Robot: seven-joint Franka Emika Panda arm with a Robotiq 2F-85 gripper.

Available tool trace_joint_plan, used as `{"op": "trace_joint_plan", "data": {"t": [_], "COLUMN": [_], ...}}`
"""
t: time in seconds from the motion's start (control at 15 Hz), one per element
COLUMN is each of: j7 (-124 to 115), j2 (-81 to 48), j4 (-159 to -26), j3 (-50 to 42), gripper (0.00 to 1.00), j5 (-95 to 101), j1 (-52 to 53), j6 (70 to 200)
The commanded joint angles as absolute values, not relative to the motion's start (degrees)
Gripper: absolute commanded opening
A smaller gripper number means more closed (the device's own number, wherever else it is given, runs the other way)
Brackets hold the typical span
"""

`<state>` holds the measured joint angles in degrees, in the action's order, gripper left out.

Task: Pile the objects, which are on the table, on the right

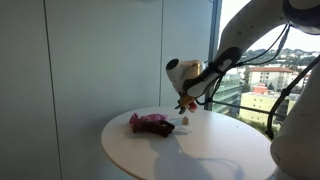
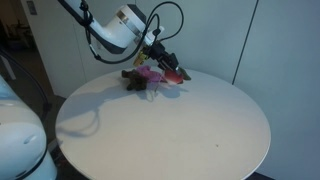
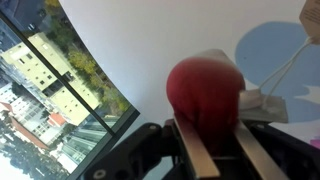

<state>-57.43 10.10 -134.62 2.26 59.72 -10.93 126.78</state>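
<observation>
My gripper has the round red object. Next, I let it go on the bare white tabletop (image 1: 203,122) near the window, away from the pink pile.
My gripper (image 3: 212,150) is shut on a round red object (image 3: 203,90), held just above the round white table (image 1: 200,150). In both exterior views the gripper (image 1: 185,104) (image 2: 170,66) hangs close to a pile of pink and dark soft objects (image 1: 150,123) (image 2: 143,76). The red object (image 2: 178,73) shows at the fingertips, right beside the pile. A small white object (image 1: 186,120) hangs by a string under the gripper. It also shows in the wrist view (image 3: 258,102), behind the red object.
The table's edge (image 3: 120,75) runs close to a floor-to-ceiling window (image 1: 262,60) with a city far below. A wall (image 1: 90,50) stands behind the table. The wide tabletop (image 2: 170,130) stretches away from the pile.
</observation>
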Motion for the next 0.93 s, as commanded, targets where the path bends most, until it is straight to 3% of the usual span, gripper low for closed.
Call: {"op": "trace_joint_plan", "data": {"t": [0.0, 0.47, 0.87], "j7": [-58.09, -59.69, -72.96], "j2": [6.14, 0.66, -3.33], "j4": [-129.58, -118.34, -114.28], "j3": [-1.17, -5.47, -5.52], "gripper": [0.1, 0.09, 0.09], "j5": [56.65, 39.13, 48.65], "j1": [-10.08, -10.08, -8.79], "j6": [117.25, 104.22, 98.54]}}
